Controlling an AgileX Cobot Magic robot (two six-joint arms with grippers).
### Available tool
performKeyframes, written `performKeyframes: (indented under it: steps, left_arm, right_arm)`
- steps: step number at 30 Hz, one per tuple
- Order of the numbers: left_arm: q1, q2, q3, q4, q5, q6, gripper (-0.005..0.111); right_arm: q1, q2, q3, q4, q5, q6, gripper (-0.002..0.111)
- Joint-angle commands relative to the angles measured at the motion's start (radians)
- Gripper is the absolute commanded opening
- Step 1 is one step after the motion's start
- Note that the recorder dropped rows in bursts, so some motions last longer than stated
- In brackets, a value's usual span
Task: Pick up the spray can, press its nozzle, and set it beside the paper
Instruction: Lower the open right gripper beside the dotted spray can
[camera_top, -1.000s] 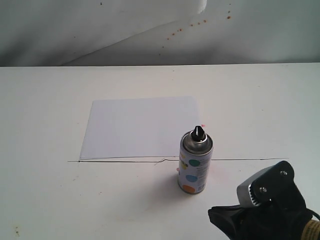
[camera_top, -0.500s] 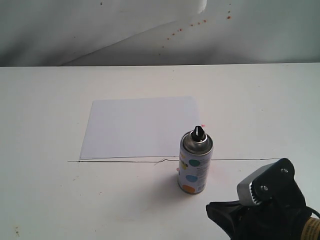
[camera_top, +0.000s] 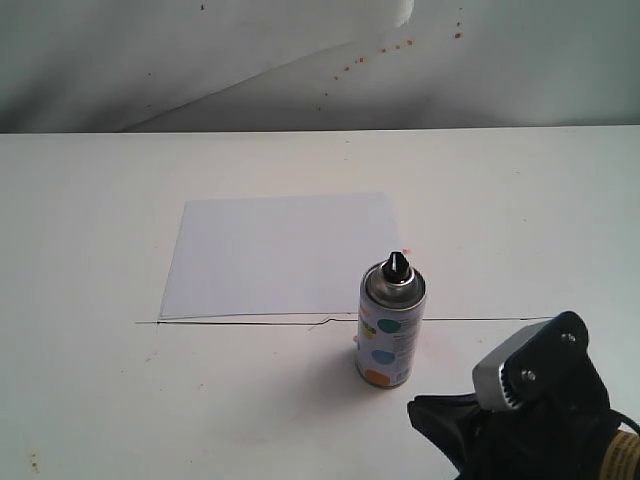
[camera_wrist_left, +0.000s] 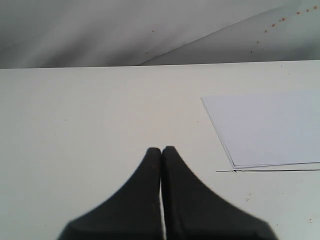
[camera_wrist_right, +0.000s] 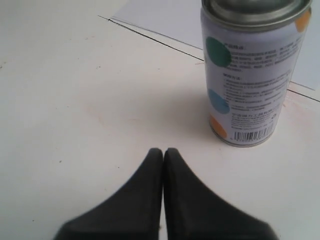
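My right gripper will move to the spray can next and close around the label's upper part (camera_top: 391, 327) (camera_wrist_right: 251, 59), level with the teal dot.
The spray can (camera_top: 392, 330) stands upright on the white table, its black nozzle (camera_top: 397, 264) on top, at the near right corner of the paper (camera_top: 280, 252). In the right wrist view the can (camera_wrist_right: 251, 75) is close ahead, its label with teal, blue and orange dots facing me. My right gripper (camera_wrist_right: 163, 150) is shut and empty, short of the can and a little to one side. In the exterior view the right gripper (camera_top: 420, 412) sits at the bottom right. My left gripper (camera_wrist_left: 161, 149) is shut and empty, with the paper (camera_wrist_left: 270, 127) off to its side.
A thin dark line (camera_top: 250, 322) runs across the table (camera_top: 90, 230) along the paper's near edge. A grey backdrop (camera_top: 200, 60) with small orange specks rises behind the table. Faint pink marks lie near the can.
My right gripper has crept slightly left toward the can. The can and the paper have not moved.
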Motion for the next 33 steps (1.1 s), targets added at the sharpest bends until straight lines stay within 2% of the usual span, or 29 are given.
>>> performKeyframes:
  steps: [1,5,12,20,22,26,29,33]
  left_arm:
    - [-0.005,-0.005,0.005,-0.001,-0.015,-0.001,0.000]
    - [-0.005,-0.005,0.005,-0.001,-0.015,-0.001,0.000]
    - [-0.005,-0.005,0.005,-0.001,-0.015,-0.001,0.000]
    - [-0.005,-0.005,0.005,-0.001,-0.015,-0.001,0.000]
    - [-0.005,-0.005,0.005,-0.001,-0.015,-0.001,0.000]
    - [-0.005,-0.005,0.005,-0.001,-0.015,-0.001,0.000]
    - [-0.005,-0.005,0.005,-0.001,-0.015,-0.001,0.000]
    - [-0.005,-0.005,0.005,-0.001,-0.015,-0.001,0.000]
  right_arm:
    - [0.005,0.068,0.007,-0.002,-0.009,-0.012,0.000]
    - [0.005,0.195,0.007,-0.002,-0.100,0.013,0.000]
    - [0.005,0.222,0.007,0.008,-0.274,0.061,0.000]
    - [0.005,0.222,0.007,0.014,-0.277,0.027,0.001]
    - [0.005,0.222,0.007,-0.003,-0.270,0.027,0.012]
    - [0.005,0.220,0.007,-0.058,-0.294,0.038,0.067]
    - [0.005,0.220,0.007,0.007,-0.306,0.036,0.105]
    - [0.005,0.220,0.007,0.018,-0.306,0.036,0.105]
